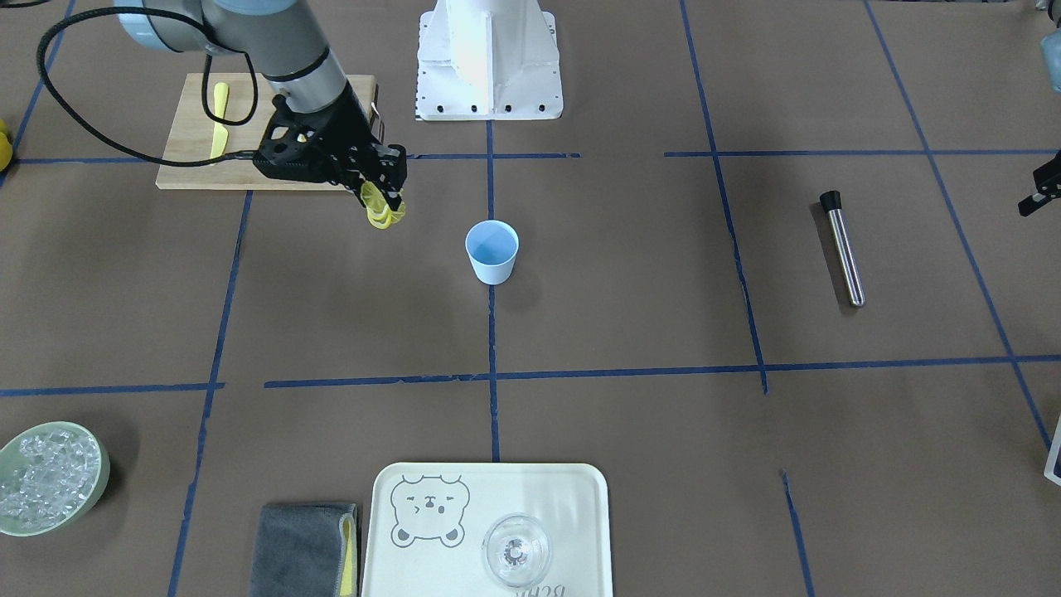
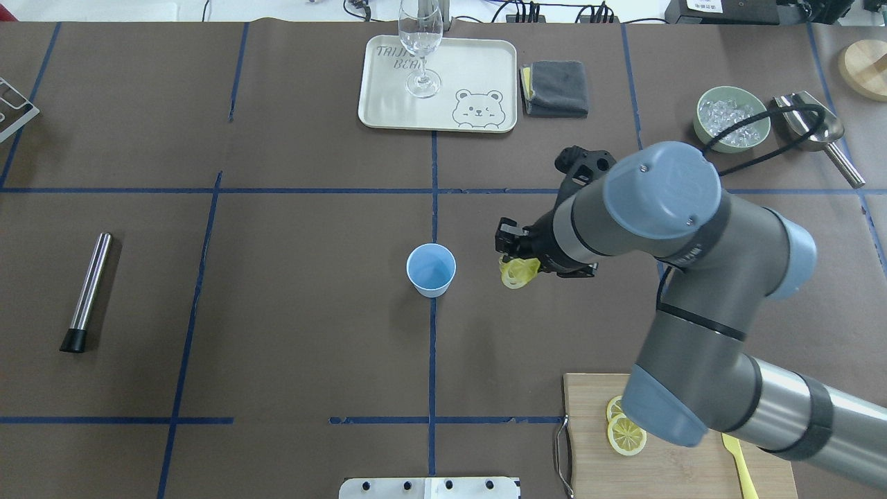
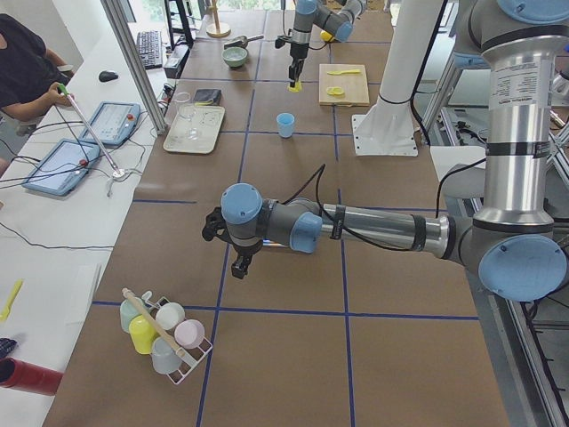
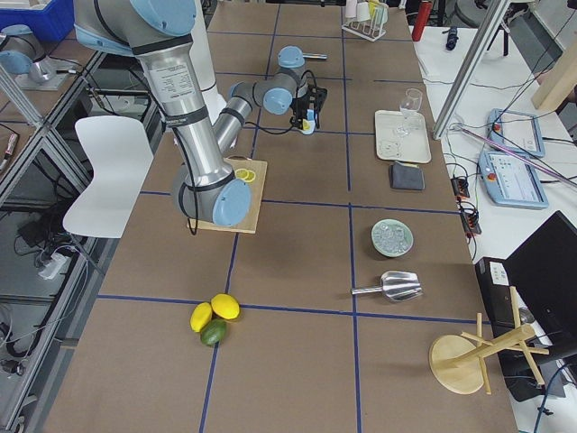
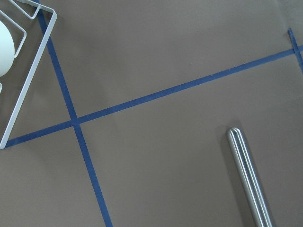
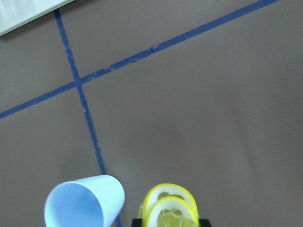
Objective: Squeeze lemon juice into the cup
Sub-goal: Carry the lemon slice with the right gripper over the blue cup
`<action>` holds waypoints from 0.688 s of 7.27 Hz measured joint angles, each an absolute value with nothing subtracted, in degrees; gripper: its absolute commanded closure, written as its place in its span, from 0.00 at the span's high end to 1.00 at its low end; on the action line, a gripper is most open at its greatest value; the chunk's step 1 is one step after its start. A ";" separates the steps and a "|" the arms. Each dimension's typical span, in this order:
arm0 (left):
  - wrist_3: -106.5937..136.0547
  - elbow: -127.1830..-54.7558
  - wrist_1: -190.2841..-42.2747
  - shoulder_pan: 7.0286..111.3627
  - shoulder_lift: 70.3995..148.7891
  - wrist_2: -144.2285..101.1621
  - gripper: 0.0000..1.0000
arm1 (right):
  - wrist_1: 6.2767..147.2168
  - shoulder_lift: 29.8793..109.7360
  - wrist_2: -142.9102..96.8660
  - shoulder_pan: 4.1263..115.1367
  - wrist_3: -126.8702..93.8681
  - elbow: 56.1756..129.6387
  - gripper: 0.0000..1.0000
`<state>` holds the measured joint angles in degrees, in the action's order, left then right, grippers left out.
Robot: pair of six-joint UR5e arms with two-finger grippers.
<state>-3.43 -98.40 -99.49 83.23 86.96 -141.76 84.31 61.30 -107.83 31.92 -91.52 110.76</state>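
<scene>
My left gripper goes to the steel rod next. It should close near the rod's bare rounded end (image 1: 855,290) (image 5: 237,144), opposite the rod's black end.
My right gripper (image 1: 383,207) is shut on a lemon slice (image 2: 515,272) that is bent between the fingers, so two yellow rims show in the right wrist view (image 6: 170,208). It hangs above the table beside the light-blue cup (image 2: 431,270), a short gap to the cup's right in the overhead view. The cup stands upright and looks empty (image 1: 492,251), and shows in the right wrist view (image 6: 85,204). My left gripper (image 3: 240,265) hovers high above the table, far from the cup. I cannot tell whether it is open or shut.
A wooden cutting board (image 2: 665,471) holds more lemon slices (image 2: 626,435) and a yellow knife (image 1: 219,116). A tray (image 2: 388,104) with a clear glass (image 2: 420,48), a grey cloth (image 2: 554,88), an ice bowl (image 2: 733,127) and a steel rod (image 2: 89,291) lie around.
</scene>
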 measured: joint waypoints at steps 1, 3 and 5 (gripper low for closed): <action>-3.43 -98.45 -99.51 83.23 86.94 -141.76 1.00 | 84.62 56.97 -107.83 32.10 -93.36 106.94 0.47; -3.43 -98.46 -99.87 83.23 86.90 -142.25 1.00 | 84.59 51.85 -107.61 31.13 -96.01 101.34 0.48; -3.43 -98.48 -100.00 83.23 86.85 -142.44 1.00 | 84.56 49.86 -107.44 29.80 -96.49 99.20 0.49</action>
